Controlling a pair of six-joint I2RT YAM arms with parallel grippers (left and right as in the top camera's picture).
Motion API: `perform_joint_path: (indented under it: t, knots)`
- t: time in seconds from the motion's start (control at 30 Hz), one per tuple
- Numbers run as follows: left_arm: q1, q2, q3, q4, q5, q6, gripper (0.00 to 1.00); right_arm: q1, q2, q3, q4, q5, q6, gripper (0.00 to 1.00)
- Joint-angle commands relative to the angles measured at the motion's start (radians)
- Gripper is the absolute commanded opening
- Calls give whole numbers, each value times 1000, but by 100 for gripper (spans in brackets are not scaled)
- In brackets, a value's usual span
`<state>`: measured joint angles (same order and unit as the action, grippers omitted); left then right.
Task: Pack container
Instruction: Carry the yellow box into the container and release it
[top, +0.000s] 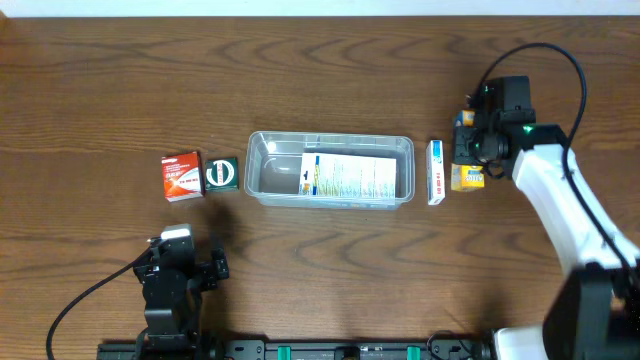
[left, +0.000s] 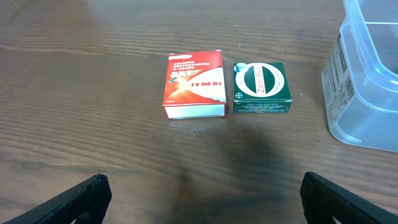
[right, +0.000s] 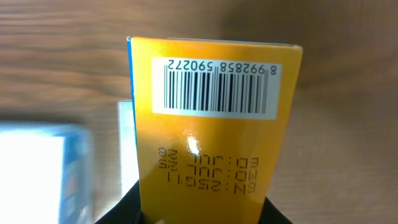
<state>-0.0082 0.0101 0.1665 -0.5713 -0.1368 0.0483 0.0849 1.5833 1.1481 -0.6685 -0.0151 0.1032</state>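
Observation:
The robot's right gripper will release the yellow box between the white printed box and the container's far side (top: 356, 145).
The clear plastic container (top: 330, 169) lies in the middle of the table with a white printed box (top: 346, 176) inside; its corner shows in the left wrist view (left: 367, 81). My right gripper (top: 468, 158) is shut on a yellow box (right: 214, 124) with a barcode, to the right of the container; the box also shows in the overhead view (top: 466, 178). A white and blue box (top: 436, 171) stands between them. My left gripper (left: 202, 196) is open and empty near the front edge, facing a red box (left: 194, 84) and a green box (left: 261, 87).
The red box (top: 182, 175) and green box (top: 221, 174) lie side by side left of the container. Cables run from both arms. Bare wood lies behind the container and in front of it.

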Motion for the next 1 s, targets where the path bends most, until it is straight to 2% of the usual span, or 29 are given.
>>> perform_joint_path:
  t: [0.0, 0.17, 0.27, 0.43, 0.77, 0.97]
  knots:
    - [4, -6, -15, 4, -2, -9, 98, 86, -116, 4, 2, -43, -222, 11]
    - [4, -6, -15, 4, -2, -9, 98, 272, -217, 4, 14, -46, -463, 7]
    - [4, -6, -15, 4, -2, -9, 98, 398, -241, 4, 30, -41, -619, 1]
    - [4, -6, -15, 4, -2, -9, 98, 554, -227, 4, 101, -42, -754, 1]
    - [4, -6, -15, 4, -2, -9, 98, 573, -44, 4, 209, -36, -958, 3]
    - [4, -6, -15, 4, -2, -9, 98, 573, 53, 4, 263, 43, -1054, 11]
